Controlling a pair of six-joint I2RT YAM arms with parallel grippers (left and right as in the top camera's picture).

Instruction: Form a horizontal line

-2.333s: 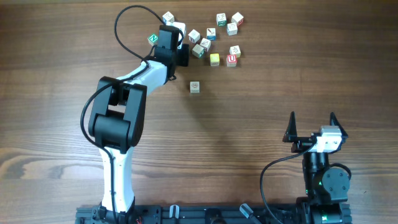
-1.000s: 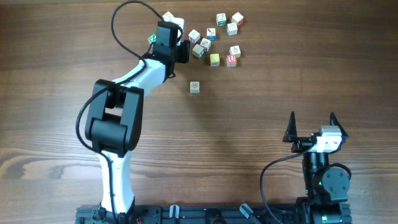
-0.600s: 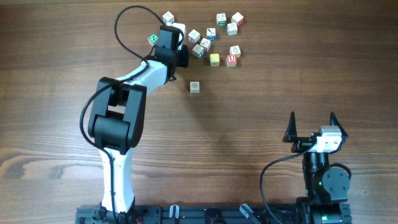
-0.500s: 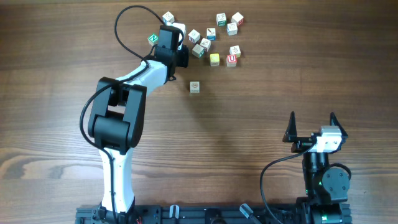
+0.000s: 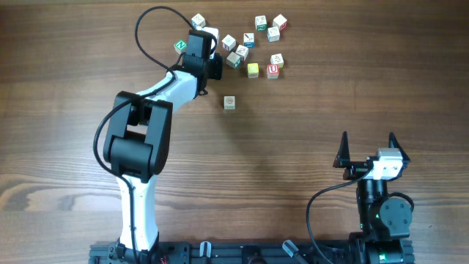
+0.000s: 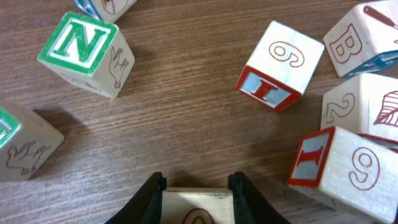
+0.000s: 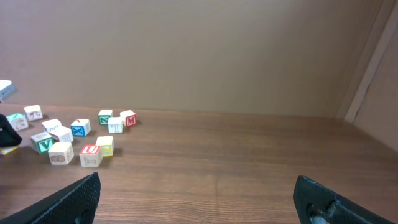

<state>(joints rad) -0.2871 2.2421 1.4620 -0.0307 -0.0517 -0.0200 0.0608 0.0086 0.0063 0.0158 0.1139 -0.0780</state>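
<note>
Next, the left gripper sets the pale wooden cube down beside the lone small cube (image 5: 247, 103), on the near side of the yellow cube.
My left gripper (image 5: 208, 38) is among the scattered lettered cubes at the far side of the table. In the left wrist view its fingers (image 6: 151, 194) are shut on a pale cube (image 6: 196, 206) with a red printed mark. One small pale cube (image 5: 229, 103) stands alone nearer me, below the cluster; no other cube touches it, so the horizontal line is just this cube. My right gripper (image 5: 366, 149) is open and empty at the near right, far from all cubes; it also shows in the right wrist view (image 7: 199, 199).
Around the left gripper lie a green N cube (image 6: 87, 53), a red-edged cube with 6 and I (image 6: 280, 65), another with I and 9 (image 6: 339, 165) and a B cube (image 6: 367, 34). More cubes, with a yellow one (image 5: 253, 70) and a red U one (image 5: 272, 70), lie to the right.
A second ago the left gripper was slightly higher over the cluster; it has moved down a little. For the last half second nothing moved. The right arm is still.
</note>
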